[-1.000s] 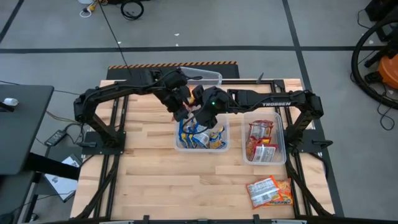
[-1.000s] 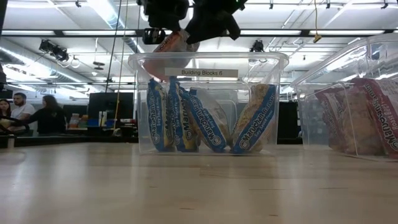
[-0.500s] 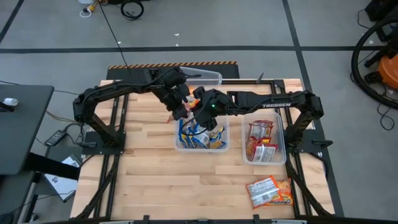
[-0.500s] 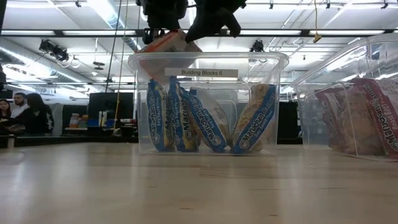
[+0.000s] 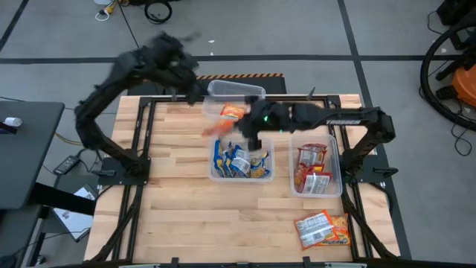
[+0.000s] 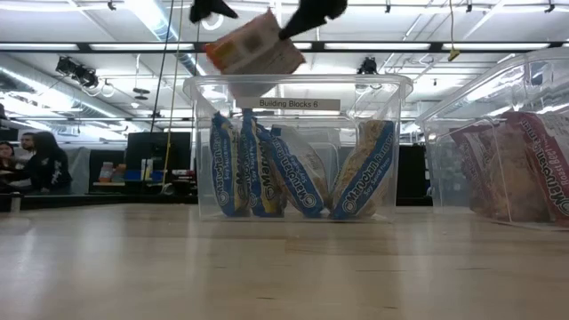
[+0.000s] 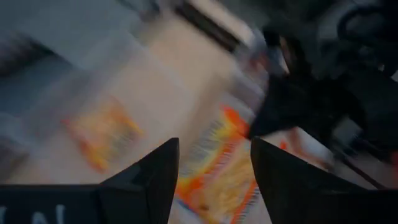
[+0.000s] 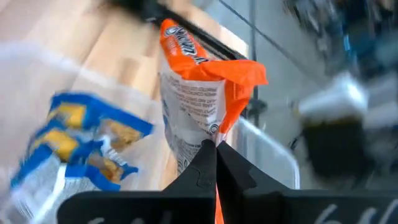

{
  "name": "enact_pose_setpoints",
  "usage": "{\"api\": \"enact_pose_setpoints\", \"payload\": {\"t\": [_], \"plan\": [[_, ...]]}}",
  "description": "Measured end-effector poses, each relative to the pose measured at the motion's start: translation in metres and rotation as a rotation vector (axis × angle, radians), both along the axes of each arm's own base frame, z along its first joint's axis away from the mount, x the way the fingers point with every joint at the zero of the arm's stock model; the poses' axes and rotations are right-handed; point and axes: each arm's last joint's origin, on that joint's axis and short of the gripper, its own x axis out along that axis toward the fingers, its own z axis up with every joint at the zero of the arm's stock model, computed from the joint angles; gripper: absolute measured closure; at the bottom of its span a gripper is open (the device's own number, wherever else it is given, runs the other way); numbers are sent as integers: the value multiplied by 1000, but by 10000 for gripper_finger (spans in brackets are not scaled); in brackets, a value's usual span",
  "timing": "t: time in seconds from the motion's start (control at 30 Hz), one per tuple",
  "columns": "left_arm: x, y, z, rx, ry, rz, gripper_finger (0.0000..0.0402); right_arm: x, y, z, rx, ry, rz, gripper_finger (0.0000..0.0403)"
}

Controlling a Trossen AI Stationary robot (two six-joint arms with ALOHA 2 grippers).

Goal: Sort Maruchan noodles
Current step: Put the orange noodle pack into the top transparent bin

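The orange-yellow Maruchan packet will drop from my right gripper into the far clear tub (image 5: 254,110), beside the orange packet inside.
An orange-yellow Maruchan packet (image 8: 193,93) hangs in the air over the far rim of the middle clear tub (image 5: 265,176), with my right gripper (image 8: 216,149) shut on it. The low view shows that packet (image 6: 253,46) above the tub (image 6: 400,151). Several blue packets (image 5: 239,160) stand on edge in the tub, leaning on one another. My left gripper (image 7: 214,146) stands open, off the packet and toward the table's far left (image 5: 193,91). Red-white packets (image 5: 314,167) lie in the right tub. My right gripper pinches the orange packet's crimped end (image 8: 213,135) between its two fingers. The fingers come slanting down from the table's right side. The packet is lifted clear, tilted, and reaches away from the fingers toward the table's left (image 6: 233,52).
A third clear tub (image 5: 249,91) stands at the far edge with something orange in it. Two loose packets (image 5: 323,229) lie on the bare wood at the near right. Black frame rails run along both sides of the table.
My left gripper has let go of the orange packet and swung up and away toward the table's far left. My right gripper has taken hold of the packet, rolled, and risen a little. The packet has come up and turned flatter above the middle tub.
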Motion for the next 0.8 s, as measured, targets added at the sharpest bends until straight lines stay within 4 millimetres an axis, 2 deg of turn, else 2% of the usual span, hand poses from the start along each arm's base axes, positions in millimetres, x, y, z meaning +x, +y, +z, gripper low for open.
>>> {"api": "enact_pose_setpoints", "payload": {"t": [0.17, 0.23, 0.33, 0.43, 0.53, 0.67, 0.8], "plan": [[-38, 5, 44, 340, -47, 298, 197, -16, -37, 16, 328, -93, -354, 400], [-44, 7, 53, 418, -82, 356, 199, -23, -57, 19, 480, -157, -509, 399], [-47, 12, 56, 476, -101, 341, 199, -37, -88, 11, 717, -198, -742, 398], [-41, 22, 44, 517, -50, 263, 200, -51, -115, 0, 920, -225, -926, 398], [-32, 40, 21, 546, -17, 205, 200, -63, -132, -6, 1085, -253, -1070, 398], [-22, 63, -9, 545, -74, 137, 200, -66, -145, -2, 1209, -383, -1139, 398], [0, 81, -58, 490, -86, 38, 200, -62, -147, -4, 1281, -432, -1211, 400]]}}
